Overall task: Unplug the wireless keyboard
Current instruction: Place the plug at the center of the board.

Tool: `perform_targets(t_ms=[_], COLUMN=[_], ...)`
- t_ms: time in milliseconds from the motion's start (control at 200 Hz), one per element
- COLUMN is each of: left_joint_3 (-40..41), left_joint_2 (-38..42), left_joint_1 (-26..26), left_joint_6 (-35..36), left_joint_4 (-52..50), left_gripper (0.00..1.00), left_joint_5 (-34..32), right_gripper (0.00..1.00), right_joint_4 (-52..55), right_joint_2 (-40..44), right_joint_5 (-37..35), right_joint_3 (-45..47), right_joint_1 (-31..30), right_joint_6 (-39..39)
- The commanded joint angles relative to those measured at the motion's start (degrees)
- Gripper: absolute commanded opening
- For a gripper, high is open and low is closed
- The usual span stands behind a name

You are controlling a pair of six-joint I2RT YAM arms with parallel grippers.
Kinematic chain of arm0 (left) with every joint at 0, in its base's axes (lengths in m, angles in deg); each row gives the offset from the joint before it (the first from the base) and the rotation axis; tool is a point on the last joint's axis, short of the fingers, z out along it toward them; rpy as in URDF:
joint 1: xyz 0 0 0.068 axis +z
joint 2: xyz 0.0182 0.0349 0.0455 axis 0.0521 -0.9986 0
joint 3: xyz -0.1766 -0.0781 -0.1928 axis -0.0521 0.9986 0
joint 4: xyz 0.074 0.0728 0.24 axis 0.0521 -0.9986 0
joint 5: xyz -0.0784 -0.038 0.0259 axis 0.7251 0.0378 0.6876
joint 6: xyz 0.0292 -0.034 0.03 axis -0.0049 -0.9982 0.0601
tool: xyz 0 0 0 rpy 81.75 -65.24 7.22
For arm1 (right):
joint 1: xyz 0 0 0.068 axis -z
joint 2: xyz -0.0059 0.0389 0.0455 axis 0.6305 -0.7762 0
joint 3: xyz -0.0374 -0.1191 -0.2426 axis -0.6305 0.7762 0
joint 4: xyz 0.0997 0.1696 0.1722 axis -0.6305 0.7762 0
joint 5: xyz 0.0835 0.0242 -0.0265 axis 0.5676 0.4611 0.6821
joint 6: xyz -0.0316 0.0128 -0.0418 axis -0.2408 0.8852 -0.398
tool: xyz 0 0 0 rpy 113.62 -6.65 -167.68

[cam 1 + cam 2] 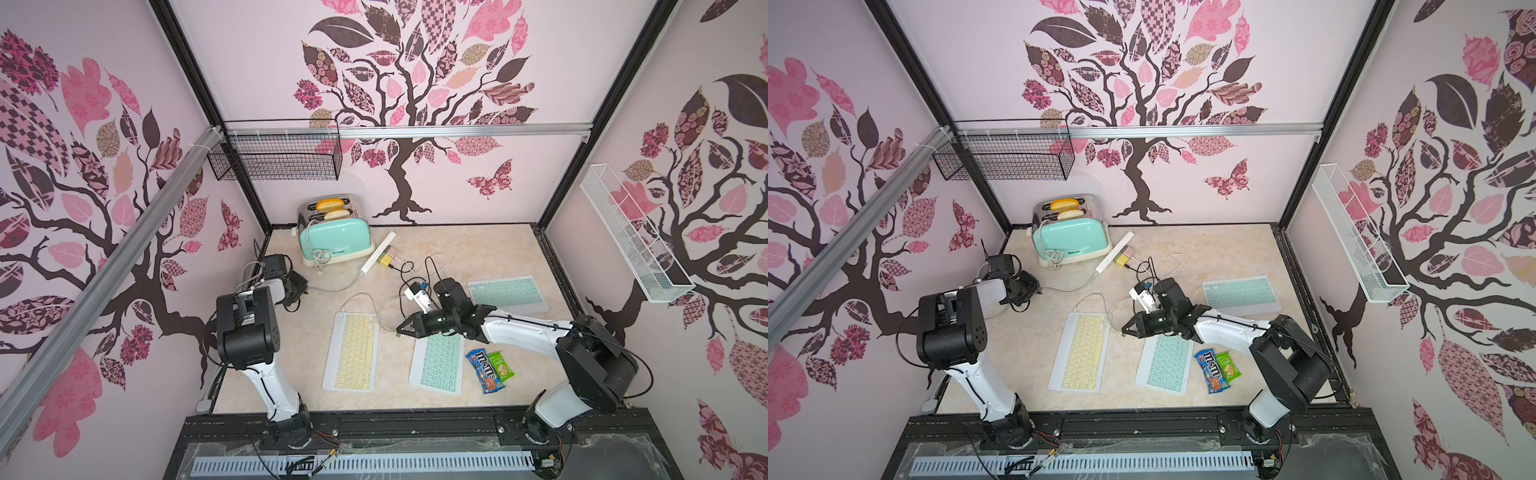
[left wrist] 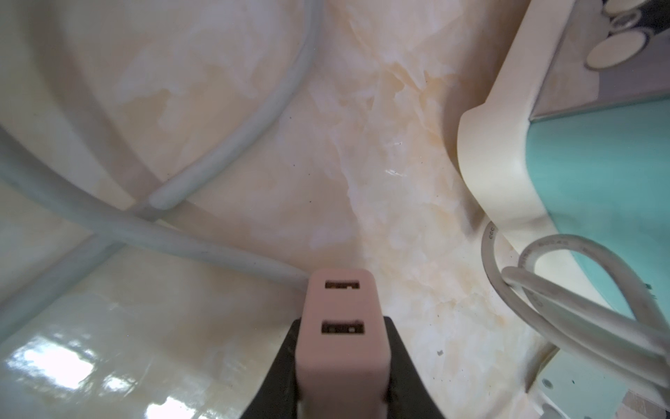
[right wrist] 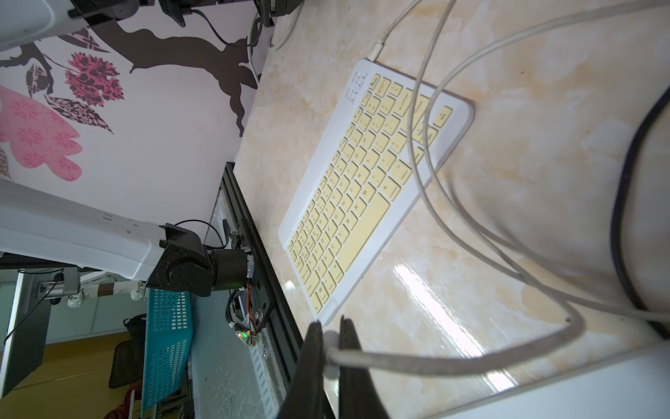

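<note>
The robot's left gripper will release the pink USB charger on the bare table [image 1: 308, 316] beside the yellow keyboard's far end.
Three keyboards lie on the table: a yellow keyboard [image 1: 351, 353], a green keyboard [image 1: 438, 361] beside it, and a second green keyboard [image 1: 507, 293] at the back right. My right gripper [image 1: 400, 330] hovers between the yellow and the near green one, shut on the white plug [image 3: 330, 339] of a grey-white cable [image 3: 435, 362] that hangs free of any keyboard. Another white cable is plugged into the yellow keyboard's far corner [image 3: 377, 54]. My left gripper [image 1: 300, 287], left of the toaster, is shut on a pink USB charger [image 2: 340, 326] with two empty ports.
A mint toaster [image 1: 332, 237] stands at the back, with a white power strip [image 1: 378, 251] and a yellow charger [image 1: 385, 260] beside it. Loose white and black cables [image 1: 419, 266] loop behind my right gripper. Candy packets [image 1: 490, 370] lie right of the near green keyboard.
</note>
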Motion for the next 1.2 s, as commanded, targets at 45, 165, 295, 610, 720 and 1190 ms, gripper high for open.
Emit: perform_targets(t_ms=[45, 165, 295, 610, 720, 1190], left_joint_3=[3.68, 4.84, 5.15, 3.74, 2.0, -0.42], left_joint_2=[6.05, 11.72, 15.31, 12.42, 9.35, 6.6], left_joint_1=[0.53, 0.59, 0.44, -3.41, -5.22, -7.22], left_joint_6=[0.12, 2.56, 7.35, 15.53, 16.58, 16.68], left_joint_4=[-4.28, -10.05, -16.83, -24.49, -26.01, -27.67], left_gripper=[0.0, 0.0, 0.0, 0.0, 0.0, 0.38], left_joint_5=[-0.85, -2.62, -6.11, -6.42, -8.44, -9.45], right_gripper=[0.0, 0.0, 0.0, 0.0, 0.0, 0.0], right_joint_4=[0.17, -0.24, -1.6, -2.56, -2.56, -3.06], right_joint_2=[0.17, -0.34, -0.79, -0.2, 0.33, 0.44], right_joint_5=[0.65, 0.79, 1.29, 1.43, 1.32, 1.4], right_joint_3=[-2.91, -2.9, -2.23, -1.61, -1.07, -0.45], right_joint_1=[0.02, -0.03, 0.01, -0.01, -0.01, -0.01], right_joint_6=[0.1, 0.3, 1.11, 1.57, 1.45, 1.48])
